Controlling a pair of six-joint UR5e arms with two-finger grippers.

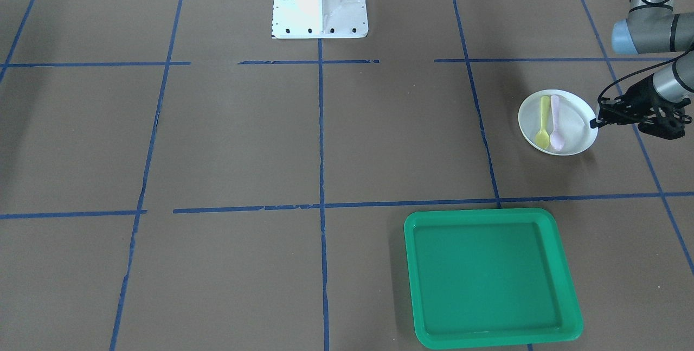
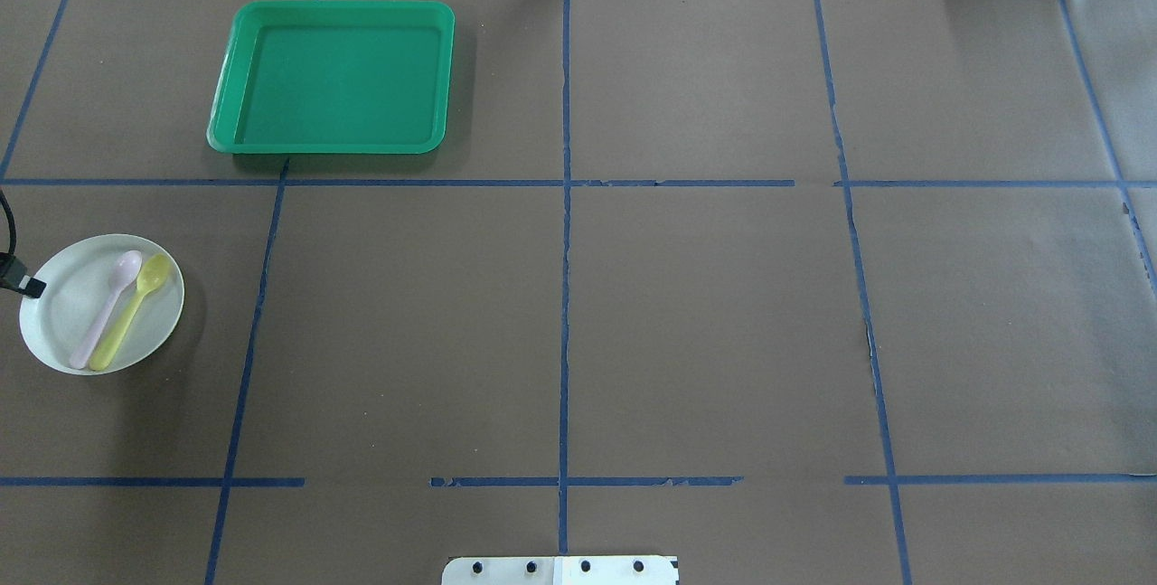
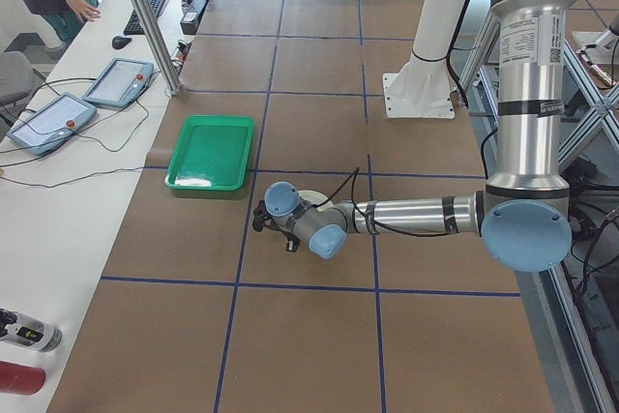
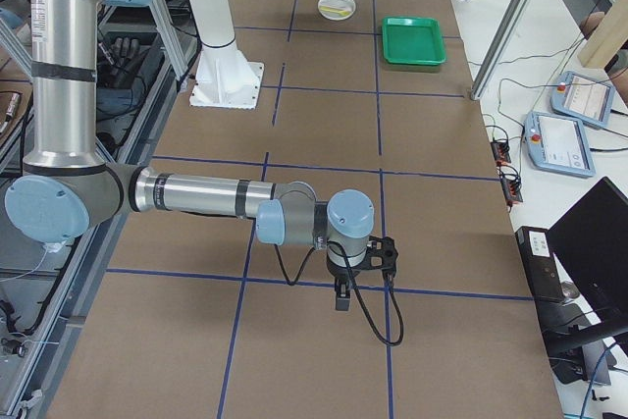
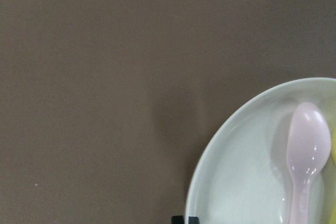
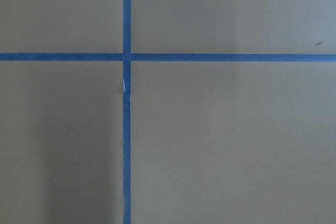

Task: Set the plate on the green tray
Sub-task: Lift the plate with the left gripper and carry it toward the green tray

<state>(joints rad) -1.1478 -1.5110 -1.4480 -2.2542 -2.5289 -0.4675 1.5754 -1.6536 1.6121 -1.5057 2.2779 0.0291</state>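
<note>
My left gripper is going to release the white plate, which it now holds above the brown table. It will let go near the middle of the green tray (image 1: 489,264), a little toward the blue tape.
A white plate (image 1: 574,136) is held just above the brown table with a pink spoon (image 1: 556,123) and a yellow spoon (image 1: 543,123) on it. My left gripper (image 1: 595,121) is at the plate's outer rim, and its fingers look pinched on that rim. The overhead view shows one fingertip (image 2: 32,287) on the plate (image 2: 68,318). The green tray (image 1: 490,214) is empty and lies apart from the plate, toward the operators' side. My right gripper (image 4: 341,299) hovers high over its own side of the table. I cannot tell whether it is open or shut.
The robot's white base (image 1: 320,1) stands at the middle of the robot's side of the table. Blue tape lines (image 2: 565,296) grid the brown table. Tablets and cables lie beyond the table's operator edge (image 3: 92,103).
</note>
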